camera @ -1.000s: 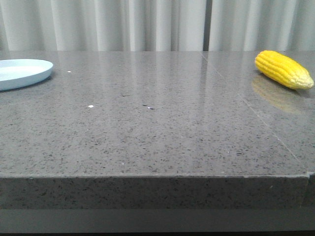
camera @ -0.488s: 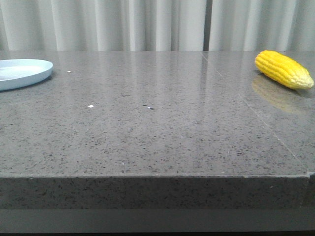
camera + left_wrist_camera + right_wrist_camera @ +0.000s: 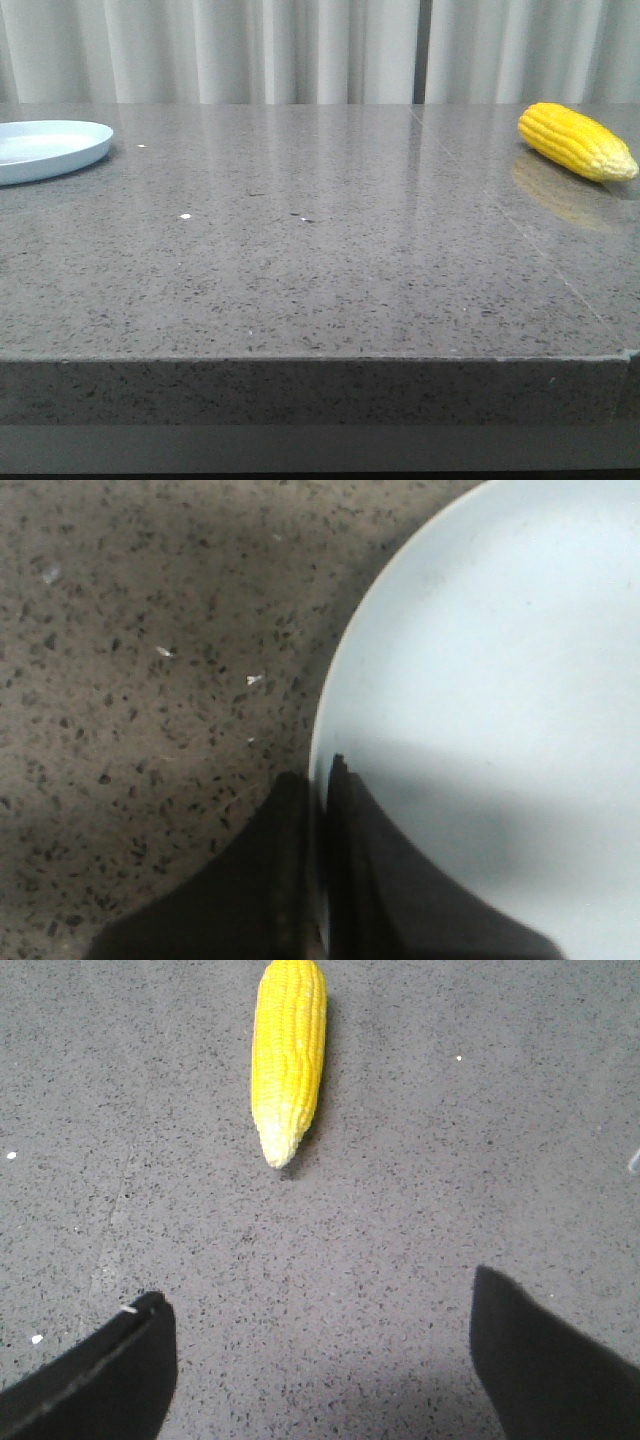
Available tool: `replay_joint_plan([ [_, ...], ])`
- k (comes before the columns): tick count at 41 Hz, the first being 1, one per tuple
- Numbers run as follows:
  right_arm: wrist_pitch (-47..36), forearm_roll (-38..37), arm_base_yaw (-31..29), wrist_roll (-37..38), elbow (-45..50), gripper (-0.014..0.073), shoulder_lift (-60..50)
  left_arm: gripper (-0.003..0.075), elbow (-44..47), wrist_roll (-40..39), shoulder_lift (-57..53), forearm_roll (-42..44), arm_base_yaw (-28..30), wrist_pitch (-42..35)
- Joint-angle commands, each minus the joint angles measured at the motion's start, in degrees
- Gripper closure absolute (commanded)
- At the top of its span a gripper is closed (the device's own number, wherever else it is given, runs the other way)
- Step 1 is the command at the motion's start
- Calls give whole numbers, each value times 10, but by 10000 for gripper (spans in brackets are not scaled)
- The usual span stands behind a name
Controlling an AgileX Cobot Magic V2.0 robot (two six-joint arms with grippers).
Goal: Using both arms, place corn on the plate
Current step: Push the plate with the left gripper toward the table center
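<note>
Next, I let go of the pale blue plate with my left gripper on the middle of the grey stone table (image 3: 293,183), short of the seam line.
The corn (image 3: 578,141) lies on the grey stone table at the far right, its pale tip pointing right. The pale blue plate (image 3: 50,150) sits at the far left, partly cut off by the frame edge. In the left wrist view my left gripper (image 3: 322,775) is shut on the rim of the plate (image 3: 480,680), one finger outside over the table and one inside over the plate. In the right wrist view my right gripper (image 3: 315,1290) is open and empty above the table, and the corn (image 3: 288,1055) lies ahead of it, tip toward the fingers. Neither gripper shows in the front view.
The speckled grey table (image 3: 320,250) has a straight front edge (image 3: 320,358) and a seam line (image 3: 500,210) running through its right part. White curtains (image 3: 300,50) hang behind the table. A few small white specks (image 3: 184,216) lie on the surface.
The plate has shifted slightly to the right in the front view. The corn has not moved.
</note>
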Motion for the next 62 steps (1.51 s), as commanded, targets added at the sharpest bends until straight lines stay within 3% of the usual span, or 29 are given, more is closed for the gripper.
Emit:
replay_joint_plan([
  [1, -41, -8, -3, -1, -14, -29, 4, 741, -23, 1, -28, -12, 0, 5],
  [11, -41, -8, -3, -1, -14, -29, 4, 741, -87, 1, -28, -23, -29, 72],
  [23, -41, -8, -3, -1, -14, -29, 4, 741, -163, 1, -28, -36, -141, 121],
  [38, -41, -8, -3, -1, -14, -29, 4, 741, -163, 1, -22, -32, -285, 111],
  [54, -41, -8, -3, -1, -14, -29, 4, 738, -163, 1, 15, -31, -334, 107],
  [57, -41, -8, -3, -1, -14, -29, 4, 699, -163, 1, 21, -31, -334, 110],
  [62, -41, -8, -3, -1, -14, -29, 4, 487, -163, 1, 23, -31, -334, 112],
])
